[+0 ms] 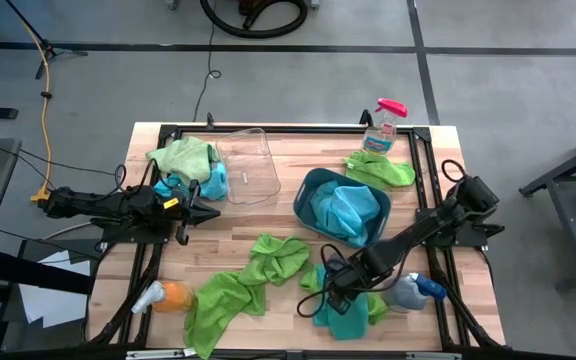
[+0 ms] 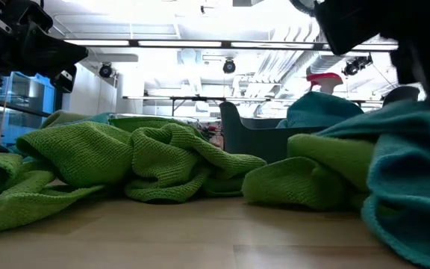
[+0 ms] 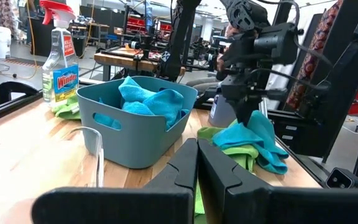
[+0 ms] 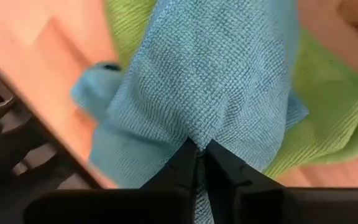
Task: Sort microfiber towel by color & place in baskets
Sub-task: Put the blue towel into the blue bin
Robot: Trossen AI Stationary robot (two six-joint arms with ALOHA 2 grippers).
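My right gripper should open and take the blue towel's part (image 1: 346,328) by the table's near edge before lifting, as the blue towel drapes over the green towel under it.
My right gripper (image 1: 334,296) is shut on a blue towel (image 1: 340,312) near the table's near edge, on top of a green towel (image 3: 232,152). My left gripper (image 1: 208,212) is shut and touches nothing, at the table's left, near the clear basket (image 1: 246,165). The teal basket (image 1: 308,188) stands mid-table with blue towels (image 1: 346,208) in it. Green towels lie loose: one (image 1: 278,256) mid-table, another (image 1: 218,305) near the front, one (image 1: 184,155) at the far left, one (image 1: 383,170) at the far right. A blue towel (image 1: 173,186) lies beside the left arm. My right gripper pinches a raised fold (image 4: 197,134) of the blue towel between its two fingers, coming from above and pointing down. The cloth is drawn up into a peak (image 3: 248,124) under the fingers. Its lower part (image 3: 269,155) still lies on the green towel and table.
A spray bottle with a pink trigger (image 1: 383,122) stands at the far edge. An orange bottle (image 1: 160,297) lies near the front left, and a blue one (image 1: 418,290) beside the right arm. Bare wood (image 1: 238,225) shows between the left gripper and the teal basket.
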